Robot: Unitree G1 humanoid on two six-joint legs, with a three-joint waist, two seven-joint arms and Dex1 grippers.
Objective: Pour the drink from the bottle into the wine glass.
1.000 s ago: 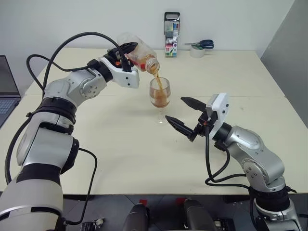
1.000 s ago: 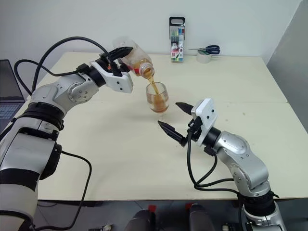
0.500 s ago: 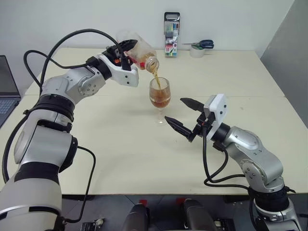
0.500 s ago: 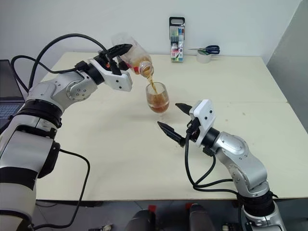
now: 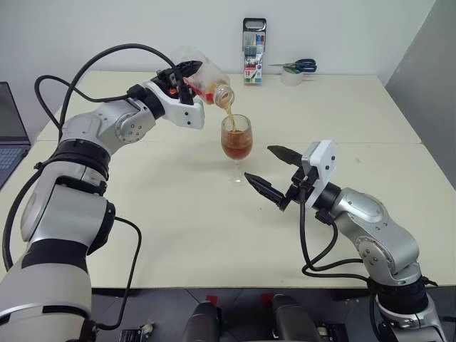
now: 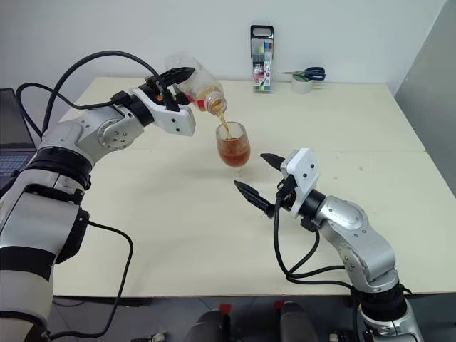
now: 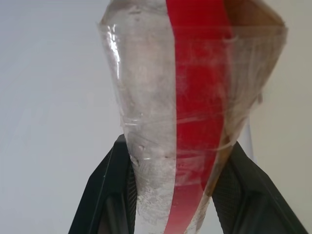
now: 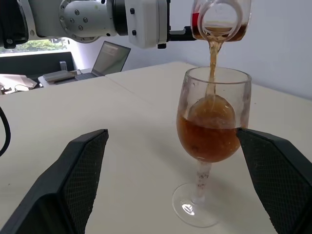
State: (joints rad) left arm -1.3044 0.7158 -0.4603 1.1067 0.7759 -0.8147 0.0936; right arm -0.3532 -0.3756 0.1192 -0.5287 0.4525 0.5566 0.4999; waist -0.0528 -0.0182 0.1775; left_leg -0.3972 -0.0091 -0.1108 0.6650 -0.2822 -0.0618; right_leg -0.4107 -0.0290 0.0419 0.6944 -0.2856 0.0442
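The robot's left gripper should set the bottle, now tilted over the wine glass, down on the bare table (image 5: pixel 152 171) between the wine glass and the laptop.
My left gripper (image 5: pixel 189 74) is shut on the bottle (image 5: pixel 205 74), holding it tilted mouth-down over the wine glass (image 5: pixel 236 142). A thin stream of the reddish-brown drink (image 5: pixel 229 112) runs from the bottle's mouth into the bowl. The glass stands upright on the table, roughly half full. In the left wrist view the black fingers (image 7: pixel 105 192) clamp the bottle (image 7: pixel 161 122) on both sides of its red label strip. My right gripper (image 5: pixel 258 162) hovers open just in front of the glass, with its fingers wide apart and not touching the glass (image 8: pixel 213 146).
A box of markers (image 5: pixel 254 51) stands at the table's far edge, with scissors on a tape roll (image 5: pixel 293 70) beside it. A laptop (image 5: pixel 8 132) sits off the table's left side. The cream table (image 5: pixel 178 214) has bare room all around the glass.
The drink in the glass has risen a little as the stream keeps running. Both arms have held their places.
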